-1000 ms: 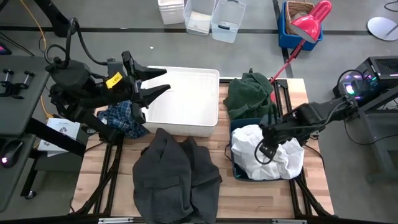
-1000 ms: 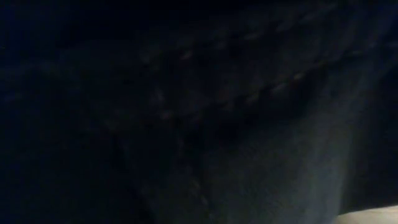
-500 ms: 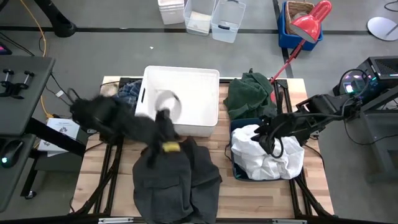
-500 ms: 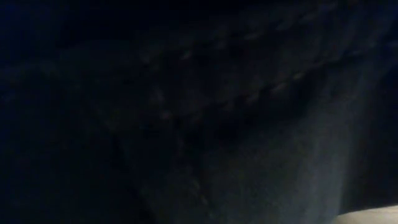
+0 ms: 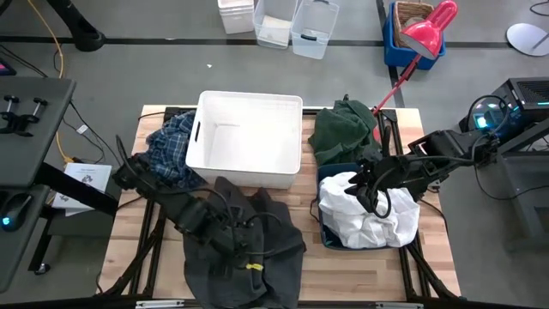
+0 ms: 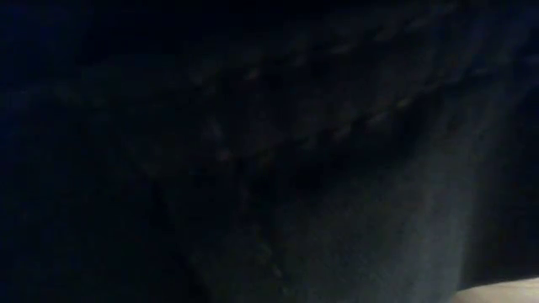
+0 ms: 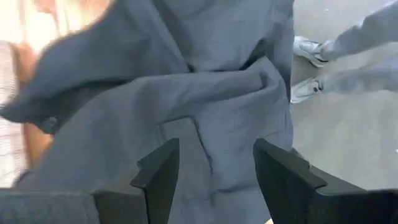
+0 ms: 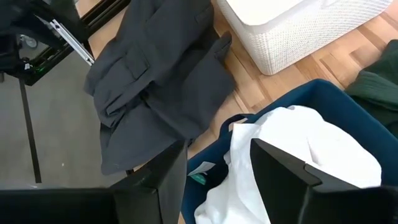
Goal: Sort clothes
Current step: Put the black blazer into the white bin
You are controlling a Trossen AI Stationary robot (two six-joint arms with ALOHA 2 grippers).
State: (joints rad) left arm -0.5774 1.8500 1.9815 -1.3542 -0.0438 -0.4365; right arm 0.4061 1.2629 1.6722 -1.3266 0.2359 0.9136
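Note:
My left gripper needs to close next on the fold (image 5: 276, 244) (image 7: 186, 117) next to the sewn strip of the dark grey garment, on the side toward the navy bin.
The large dark grey garment (image 5: 244, 249) lies spread on the table's near middle, and it fills the low view (image 6: 269, 151). My left gripper (image 5: 253, 260) is open over it, and the cloth shows between the fingers in the left wrist view (image 7: 214, 124). The thin white garment (image 5: 369, 215) lies heaped in the navy bin (image 5: 324, 236). My right gripper (image 5: 375, 199) is open just above it (image 8: 217, 180). The plaid shirt (image 5: 167, 153) lies on the table left of the white basket (image 5: 249, 137). The dark green garment (image 5: 343, 129) lies beyond the bin.
The white lattice basket stands at the table's far middle with nothing showing in it. The navy bin takes up the near right. The dark grey garment hangs over the table's near edge. Bare wood shows between the grey garment and the bin (image 8: 249, 93). Boxes and clear plastic bins lie on the floor beyond.
My left arm has swung fast from the far left by the plaid shirt, toward the near edge and the right, and down over the dark grey garment. The plaid shirt, partly hidden by that arm before, now shows whole. My right gripper has shifted slightly toward the far edge over the white garment.

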